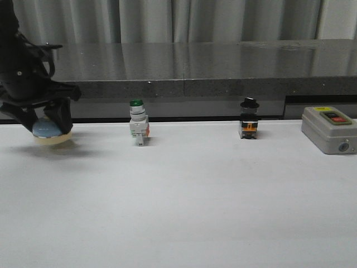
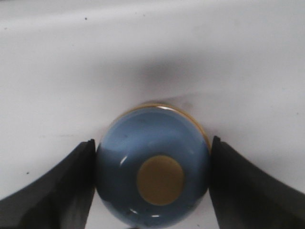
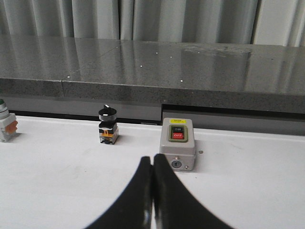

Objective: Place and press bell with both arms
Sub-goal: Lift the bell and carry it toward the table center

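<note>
Next, my left gripper lets go of the bell on the table [image 1: 192,178] in front of the gap between push-button and selector switches.
The light-blue bell [image 1: 47,132] with its cream base is at the far left of the white table [image 1: 184,195], and my left gripper [image 1: 46,124] is shut on it. In the left wrist view the two black fingers [image 2: 71,186] press against both sides of the bell's dome [image 2: 124,152], and the cream button [image 2: 160,180] on top is uncovered. Whether the base touches the table I cannot tell. My right gripper [image 3: 153,159] is shut on nothing, low over the table in front of the grey box; the front view does not show it.
A green-capped white push-button switch [image 1: 138,124] [image 3: 5,125], a black-knobbed selector switch [image 1: 249,120] [image 3: 107,126] and a grey box with a red button [image 1: 329,128] [image 3: 177,143] stand in a row along the table's back. A dark stone ledge [image 1: 195,70] runs behind them.
</note>
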`<state>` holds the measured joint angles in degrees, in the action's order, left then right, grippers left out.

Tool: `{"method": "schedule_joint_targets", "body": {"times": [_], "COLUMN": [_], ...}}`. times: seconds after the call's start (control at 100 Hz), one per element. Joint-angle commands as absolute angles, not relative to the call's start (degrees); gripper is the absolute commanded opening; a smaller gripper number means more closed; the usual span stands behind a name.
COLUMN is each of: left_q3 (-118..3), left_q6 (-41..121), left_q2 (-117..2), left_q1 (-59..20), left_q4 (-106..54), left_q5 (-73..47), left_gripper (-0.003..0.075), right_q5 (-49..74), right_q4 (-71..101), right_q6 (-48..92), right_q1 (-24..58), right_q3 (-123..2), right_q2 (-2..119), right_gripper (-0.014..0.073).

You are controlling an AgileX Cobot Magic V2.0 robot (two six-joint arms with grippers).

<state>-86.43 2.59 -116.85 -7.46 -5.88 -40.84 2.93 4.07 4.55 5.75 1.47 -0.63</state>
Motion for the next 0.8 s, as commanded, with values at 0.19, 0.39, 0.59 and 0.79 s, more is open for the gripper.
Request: {"method": "schedule_joint_targets", "body": {"times": [0.19,0.39,0.59,0.79], "left_q3": [-87.97,-87.97,-87.97,-87.97], "left_q6": [2.50,2.50,2.50,2.50], "left_q2": [-103.58,-97.25,-95.17,-95.58], "left_q1": [-7.83,-10.04,-15.12,-23.07], "left_q4": [-8.46,-8.84,-8.97,-8.97], "left_q5": [-46.27,-49.79,-52.57,-50.62], "left_gripper": [0.0134,0.0134,0.0134,0.0134], "right_q5": [-1.33,-1.33,-1.33,-1.33], "right_q4": [3.60,3.60,3.60,3.60], "right_q6": [4.58,4.58,4.58,4.58], "right_q1": [5.42,5.42,5.42,5.42], "right_q3": [0.67,0.67,0.67,0.67], "right_q2": [-1.62,-1.62,-1.62,-1.62], "right_gripper": [-0.0060,-0.0060,-0.0060,-0.0060]}}
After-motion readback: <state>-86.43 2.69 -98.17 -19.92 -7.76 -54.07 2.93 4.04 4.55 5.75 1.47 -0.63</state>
